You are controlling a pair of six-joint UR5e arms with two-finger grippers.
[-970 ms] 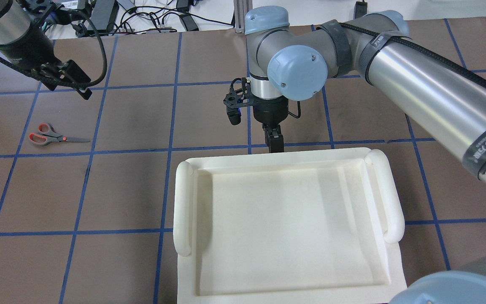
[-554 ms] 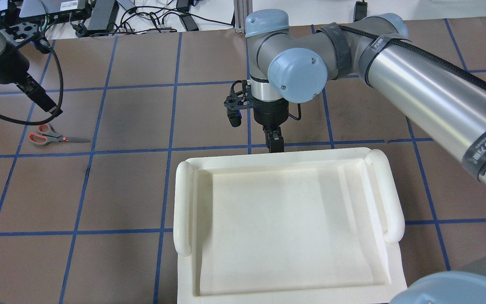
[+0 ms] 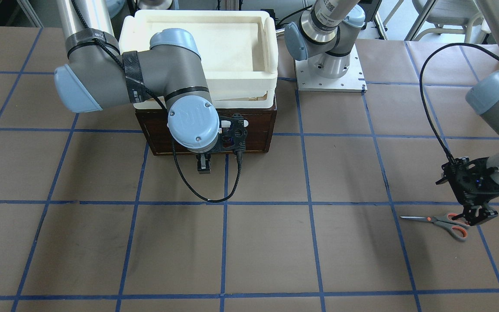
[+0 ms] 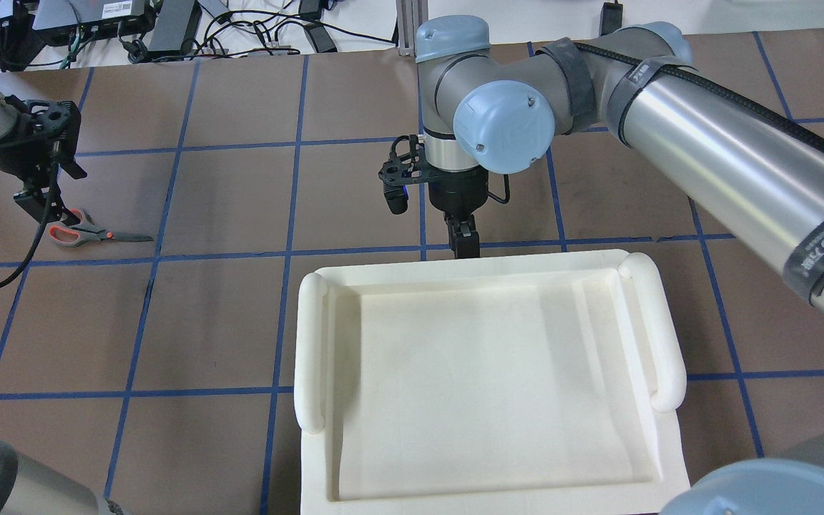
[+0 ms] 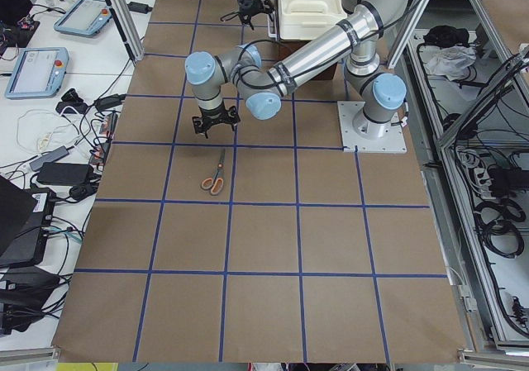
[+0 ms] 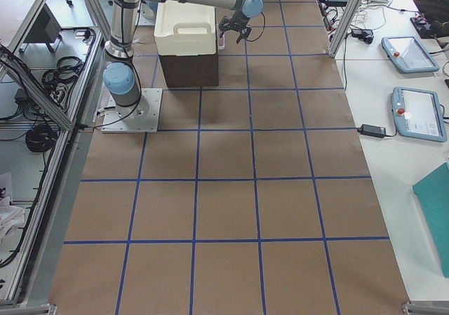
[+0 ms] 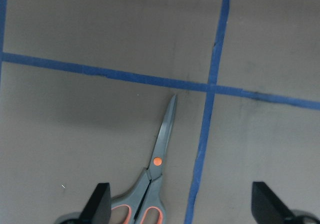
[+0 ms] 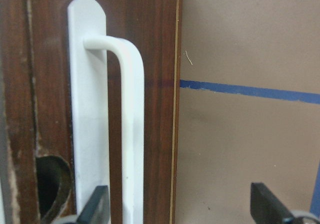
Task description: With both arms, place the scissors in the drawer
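The scissors have grey handles (image 3: 440, 221) (image 7: 151, 185) between the orange screw and the finger loops. My left gripper will close there next.
The scissors (image 4: 94, 232) lie flat on the brown table at the left, blades pointing to the middle. They also show in the front view (image 3: 442, 222) and the left wrist view (image 7: 156, 176). My left gripper (image 4: 43, 207) hangs open just above their orange-lined handles; the handles sit by one fingertip (image 7: 100, 201). My right gripper (image 4: 465, 243) is open at the dark brown drawer front (image 3: 256, 130). The white bar handle (image 8: 127, 134) sits just inside one fingertip (image 8: 97, 206), not gripped. The drawer looks shut.
A cream-white plastic tray (image 4: 310, 343) rests on top of the drawer box and hides it from overhead. The left arm's base plate (image 3: 329, 78) stands beside the box. Blue tape lines (image 4: 290, 250) grid the table. Cables and devices (image 4: 169, 21) lie past the far edge.
My left gripper has swung down and toward the scissors, from high above the table to just over the handles. My right gripper has stayed at the drawer front.
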